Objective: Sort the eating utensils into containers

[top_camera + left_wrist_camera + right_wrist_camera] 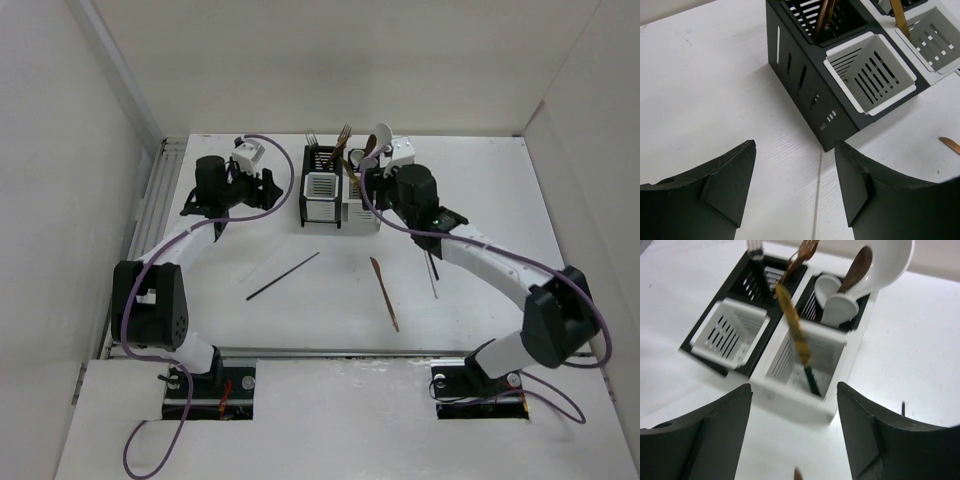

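Observation:
The copper knife on the table still needs sorting, so my right gripper goes to it next and closes on the knife's middle [383, 288].
The black container [320, 187] and the white container [362, 205] stand side by side at the table's back. Forks [343, 135] rise from the black one and spoons [840, 305] from the white one. A gold-bladed, dark-handled knife [801, 347] leans in the white container's front compartment [805, 365]. My right gripper [794, 390] hangs open and empty just before that compartment. Left of the black container [805, 85], my left gripper [795, 145] is open over a thin white chopstick [817, 200]. A black chopstick [283, 276] and a copper knife [384, 293] lie on the table.
Another thin dark chopstick [432, 270] lies right of the copper knife, under my right arm. A metal rail [150, 190] runs along the table's left edge. White walls close in the back and both sides.

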`<state>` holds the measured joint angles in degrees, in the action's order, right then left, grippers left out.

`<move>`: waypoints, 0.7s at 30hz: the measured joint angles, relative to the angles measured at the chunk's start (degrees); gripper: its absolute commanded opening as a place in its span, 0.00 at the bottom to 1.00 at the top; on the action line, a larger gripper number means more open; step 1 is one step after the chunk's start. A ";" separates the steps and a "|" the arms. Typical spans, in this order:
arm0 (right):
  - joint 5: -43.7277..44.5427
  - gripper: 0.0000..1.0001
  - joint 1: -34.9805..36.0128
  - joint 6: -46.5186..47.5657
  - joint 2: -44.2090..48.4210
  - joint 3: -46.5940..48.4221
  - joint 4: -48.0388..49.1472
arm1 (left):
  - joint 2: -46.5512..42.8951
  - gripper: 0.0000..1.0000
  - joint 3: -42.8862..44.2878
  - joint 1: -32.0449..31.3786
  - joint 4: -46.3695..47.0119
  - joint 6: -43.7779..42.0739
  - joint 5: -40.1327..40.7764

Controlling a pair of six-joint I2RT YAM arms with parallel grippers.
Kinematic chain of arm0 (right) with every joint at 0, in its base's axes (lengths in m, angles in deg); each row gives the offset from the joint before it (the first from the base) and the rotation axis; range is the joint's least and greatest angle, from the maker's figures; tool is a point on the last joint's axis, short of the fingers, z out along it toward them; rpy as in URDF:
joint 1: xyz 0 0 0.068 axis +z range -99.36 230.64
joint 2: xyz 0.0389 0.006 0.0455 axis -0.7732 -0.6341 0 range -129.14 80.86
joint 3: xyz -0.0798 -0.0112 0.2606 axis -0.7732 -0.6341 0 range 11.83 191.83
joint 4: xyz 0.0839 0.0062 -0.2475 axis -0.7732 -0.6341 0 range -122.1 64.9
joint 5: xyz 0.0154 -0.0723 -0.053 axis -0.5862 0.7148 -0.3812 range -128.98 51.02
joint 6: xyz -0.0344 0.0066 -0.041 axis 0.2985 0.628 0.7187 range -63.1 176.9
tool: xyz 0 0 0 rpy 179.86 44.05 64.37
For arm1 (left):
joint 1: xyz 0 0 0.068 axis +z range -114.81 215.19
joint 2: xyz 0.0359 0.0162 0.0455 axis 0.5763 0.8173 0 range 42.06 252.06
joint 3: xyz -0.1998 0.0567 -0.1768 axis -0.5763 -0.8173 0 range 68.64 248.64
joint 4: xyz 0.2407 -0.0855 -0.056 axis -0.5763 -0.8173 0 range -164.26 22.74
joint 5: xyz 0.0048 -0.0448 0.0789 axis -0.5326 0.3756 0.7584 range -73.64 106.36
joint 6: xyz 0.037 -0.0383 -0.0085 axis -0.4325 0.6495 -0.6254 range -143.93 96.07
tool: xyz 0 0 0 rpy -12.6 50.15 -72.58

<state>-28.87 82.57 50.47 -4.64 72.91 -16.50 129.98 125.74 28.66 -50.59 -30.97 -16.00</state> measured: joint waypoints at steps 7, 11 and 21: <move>2.34 0.76 7.80 -4.13 6.67 -0.72 -20.46 | -3.50 0.61 -4.11 -2.34 -0.15 0.02 1.42; 1.95 0.76 12.37 -10.03 5.42 -7.13 -30.21 | -7.96 0.61 -7.56 -2.86 -0.26 0.00 2.69; 1.42 0.67 14.67 -20.50 -0.85 -10.47 -40.19 | -18.47 0.62 -13.42 -11.28 -3.82 -0.66 10.88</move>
<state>-27.45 97.23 29.96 -5.49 62.44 -56.70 111.51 112.32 17.39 -54.42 -31.63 -5.12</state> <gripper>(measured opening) 0.707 0.622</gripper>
